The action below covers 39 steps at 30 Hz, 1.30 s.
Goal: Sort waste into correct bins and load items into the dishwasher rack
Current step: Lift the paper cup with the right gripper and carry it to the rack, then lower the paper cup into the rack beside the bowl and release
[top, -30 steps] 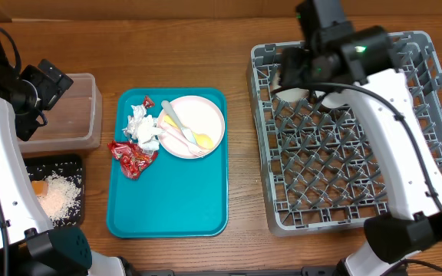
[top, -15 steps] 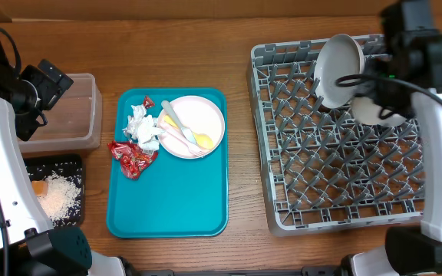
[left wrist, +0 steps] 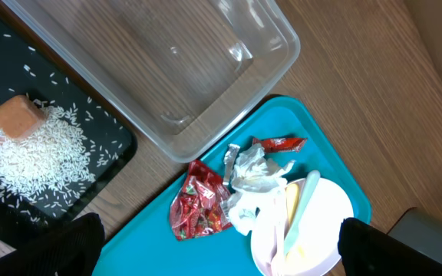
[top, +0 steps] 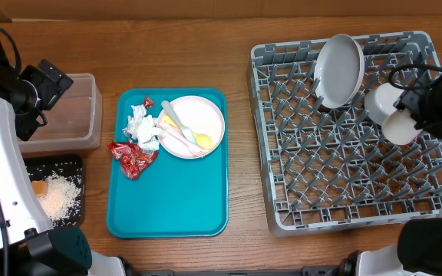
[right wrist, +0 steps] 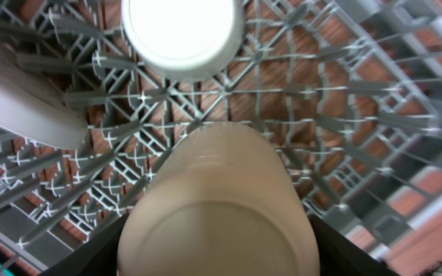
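The pale cup, now held well above the rack, will go down from my right gripper among the rack wires just in front of the small white cup (top: 371, 143) (right wrist: 198, 157).
The grey dishwasher rack (top: 282, 199) fills the right side. A white bowl (top: 339, 69) stands on edge at its back, with a small white cup (top: 380, 102) beside it. My right gripper (top: 414, 116) is shut on a pale cup (right wrist: 221, 176) well above the rack floor. On the teal tray lie a crumpled napkin (top: 143, 126), red wrappers (top: 133, 157) and a pink plate (top: 202, 111) holding a yellow spoon (top: 203, 140) and pale utensils (top: 173, 119). My left gripper (top: 44, 84) hangs open over the clear tub (top: 79, 115). The black tray (top: 77, 165) holds rice (top: 61, 195) and an orange cube (top: 38, 188).
The teal serving tray (top: 175, 199) lies between the bins and the rack. The clear tub (left wrist: 206, 69) looks empty in the left wrist view. Upright pegs cover the rack floor (right wrist: 344, 100).
My right arm has swung from the rack's back left corner to its right side, carrying the pale cup. The bowl and white cup now show in the rack. The left arm is still.
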Motion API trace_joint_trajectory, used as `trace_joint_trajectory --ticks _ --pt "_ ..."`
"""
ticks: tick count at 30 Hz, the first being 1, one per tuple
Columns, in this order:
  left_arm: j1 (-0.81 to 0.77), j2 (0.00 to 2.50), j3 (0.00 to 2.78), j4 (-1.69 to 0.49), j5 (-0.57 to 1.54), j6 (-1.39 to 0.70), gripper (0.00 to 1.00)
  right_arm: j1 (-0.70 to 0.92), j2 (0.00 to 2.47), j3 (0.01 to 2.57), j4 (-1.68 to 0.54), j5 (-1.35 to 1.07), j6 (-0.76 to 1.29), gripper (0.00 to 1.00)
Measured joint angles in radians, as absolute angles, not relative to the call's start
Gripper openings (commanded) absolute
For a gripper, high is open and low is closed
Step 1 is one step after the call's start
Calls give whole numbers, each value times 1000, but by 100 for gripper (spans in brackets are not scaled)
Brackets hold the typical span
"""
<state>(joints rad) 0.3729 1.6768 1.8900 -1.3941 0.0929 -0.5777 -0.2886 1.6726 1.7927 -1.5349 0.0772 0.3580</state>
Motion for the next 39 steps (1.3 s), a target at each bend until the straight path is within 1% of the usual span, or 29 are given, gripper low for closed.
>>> trace_joint_trajectory --ticks 11,22,23,24,26,27,28,30,34,36,39 --pt "373 1677 1890 -1394 93 -578 100 -286 1673 1508 -1313 28 340 47" --pt "373 1677 1890 -1394 93 -578 100 -287 1673 1390 -1176 3 342 47" --pt "373 1677 1890 -1394 93 -578 100 -287 1673 1382 -1164 4 343 52" --pt "373 1677 1890 -1394 93 -578 100 -286 1673 1380 -1162 4 343 59" --pt "373 1677 1890 -1394 93 -578 100 -287 1673 1379 -1159 4 344 80" --pt "373 1677 1890 -1394 93 -578 100 -287 1673 1379 -1160 4 344 87" --pt "373 1677 1890 -1394 93 -578 100 -287 1673 1379 -1160 3 343 91" --pt "373 1677 1890 -1394 93 -578 100 -287 1673 1379 -1171 2 342 95" --pt "373 1677 1890 -1394 93 -578 100 -286 1673 1395 -1243 -22 347 96" --pt "373 1677 1890 -1394 93 -578 100 -287 1673 1435 -1294 -30 347 97" --pt "373 1677 1890 -1394 93 -578 100 -287 1662 1564 -1376 -56 346 99"
